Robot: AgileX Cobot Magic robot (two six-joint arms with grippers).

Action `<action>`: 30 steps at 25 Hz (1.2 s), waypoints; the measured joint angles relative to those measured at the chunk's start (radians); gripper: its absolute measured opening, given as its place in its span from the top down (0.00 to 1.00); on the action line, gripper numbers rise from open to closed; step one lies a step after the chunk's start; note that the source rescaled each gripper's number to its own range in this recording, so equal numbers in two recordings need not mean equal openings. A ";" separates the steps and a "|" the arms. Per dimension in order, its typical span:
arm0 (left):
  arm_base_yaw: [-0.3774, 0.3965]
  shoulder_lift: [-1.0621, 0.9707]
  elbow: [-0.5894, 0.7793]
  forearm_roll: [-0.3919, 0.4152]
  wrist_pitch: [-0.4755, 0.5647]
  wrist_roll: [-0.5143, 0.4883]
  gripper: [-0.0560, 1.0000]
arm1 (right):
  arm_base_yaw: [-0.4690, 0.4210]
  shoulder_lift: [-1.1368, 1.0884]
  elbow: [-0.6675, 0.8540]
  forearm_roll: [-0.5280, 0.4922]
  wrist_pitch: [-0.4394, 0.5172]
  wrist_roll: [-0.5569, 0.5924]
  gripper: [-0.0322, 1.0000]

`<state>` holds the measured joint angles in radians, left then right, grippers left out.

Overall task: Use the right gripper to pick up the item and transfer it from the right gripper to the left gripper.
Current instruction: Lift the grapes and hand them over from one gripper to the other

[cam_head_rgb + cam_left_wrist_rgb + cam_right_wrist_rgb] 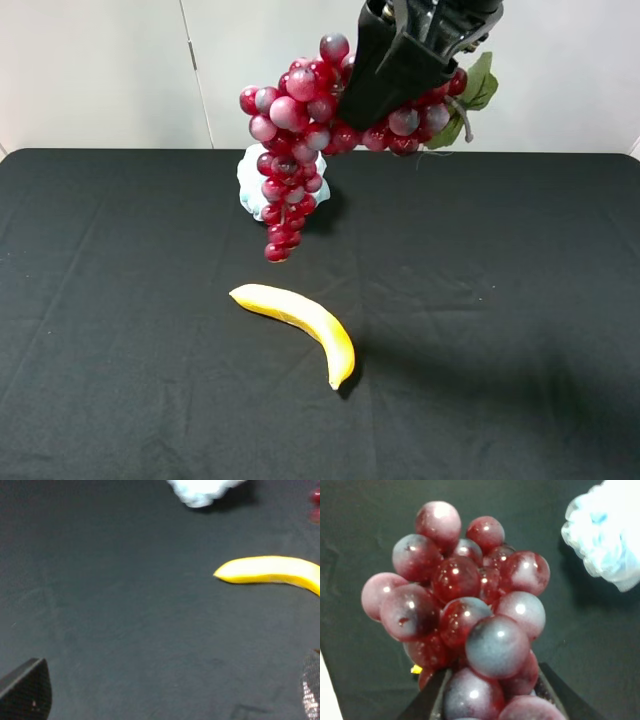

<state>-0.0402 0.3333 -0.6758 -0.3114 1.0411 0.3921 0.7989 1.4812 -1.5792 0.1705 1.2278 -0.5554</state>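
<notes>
The red grapes' hanging lower end (286,213) (315,499), opposite the green leaves, should be the next spot my left gripper goes to and closes on.
A bunch of red grapes (300,120) with green leaves hangs in the air above the back of the black table, held near its stem end by my right gripper (400,70), which is shut on it. The right wrist view is filled with the grapes (465,610) between the two dark fingers (427,702). My left gripper (165,700) is open and empty, high over the table's left part; only its two fingertips (25,690) show. The left arm is out of the exterior high view.
A yellow banana (300,318) lies on the black table (120,300) near the middle; it also shows in the left wrist view (272,572). A pale blue-white crumpled object (252,180) sits at the back behind the hanging grapes, also in the right wrist view (607,535).
</notes>
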 joint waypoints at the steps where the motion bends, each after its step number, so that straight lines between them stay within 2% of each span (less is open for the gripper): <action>1: -0.017 0.035 -0.007 -0.017 -0.022 0.021 0.01 | 0.000 0.000 0.000 0.001 0.000 -0.015 0.96; 6: -0.184 0.156 -0.032 -0.035 -0.135 0.106 0.01 | 0.000 0.006 0.000 0.021 0.000 -0.042 0.96; 10: -0.356 0.249 -0.033 -0.035 -0.213 0.166 0.01 | 0.000 0.023 0.000 0.033 0.000 -0.089 0.96; 16: -0.549 0.404 -0.033 -0.036 -0.426 0.226 0.01 | 0.000 0.030 0.000 0.080 0.002 -0.183 0.96; 23: -0.688 0.607 -0.033 -0.036 -0.607 0.262 0.01 | 0.000 0.030 0.000 0.122 0.002 -0.255 0.96; 30: -0.739 0.761 -0.033 -0.056 -0.819 0.264 0.01 | 0.000 0.031 0.000 0.198 -0.023 -0.290 0.96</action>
<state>-0.7792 1.0942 -0.7089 -0.3672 0.2225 0.6561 0.7989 1.5121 -1.5792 0.3689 1.2049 -0.8453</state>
